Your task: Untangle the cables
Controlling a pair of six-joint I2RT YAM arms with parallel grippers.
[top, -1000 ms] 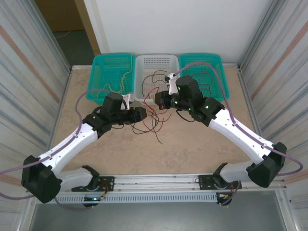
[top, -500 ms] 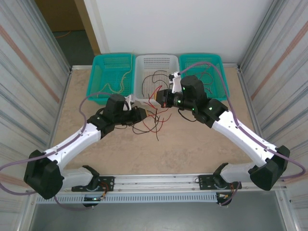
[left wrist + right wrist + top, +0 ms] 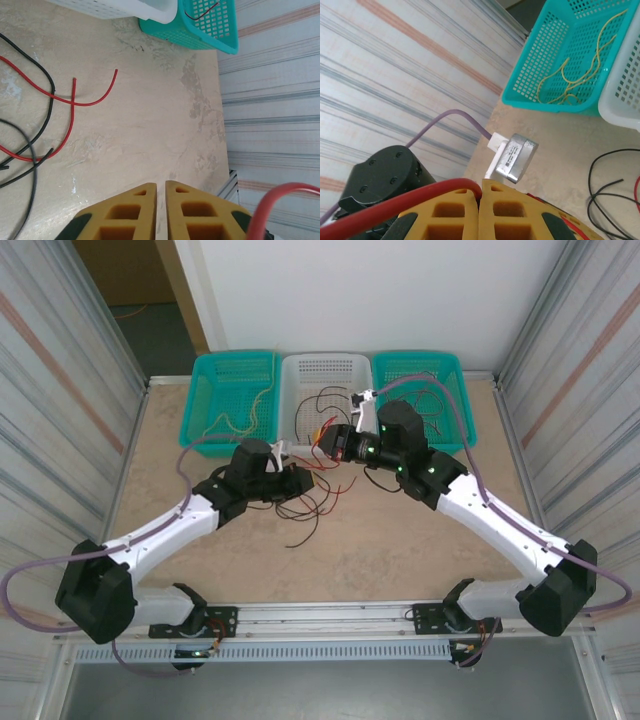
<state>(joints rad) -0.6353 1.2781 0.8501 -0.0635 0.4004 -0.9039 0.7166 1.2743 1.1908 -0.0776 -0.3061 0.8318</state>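
I should release the red cable with my right gripper inside the teal basket (image 3: 411,420) with the red wires, toward the white basket.
The cables are a loose tangle of red and black wires (image 3: 316,500) on the table in front of the white basket (image 3: 326,368). My right gripper (image 3: 336,442) hovers at the tangle's far edge. In the right wrist view it (image 3: 481,181) is shut on a red cable (image 3: 415,199) that arcs left out of the tips. My left gripper (image 3: 300,480) sits at the tangle's left side. In the left wrist view its yellow tips (image 3: 161,184) are closed to a hair-wide slit with nothing visible between them. A red cable (image 3: 280,196) loops past its right finger. More red (image 3: 73,112) and black (image 3: 46,117) strands lie ahead.
Pale yellow wires (image 3: 246,416) lie in the left teal basket (image 3: 204,392). Red wires lie in the right teal basket (image 3: 455,390). The white basket holds a few strands too. The left wrist's silver camera (image 3: 518,158) hangs close to my right fingertips. Corrugated walls close both sides.
The left jaws have closed from open to nearly touching while that arm slid right toward the tangle. The right gripper pulled its red cable slightly back, and the tangle shifted with it.
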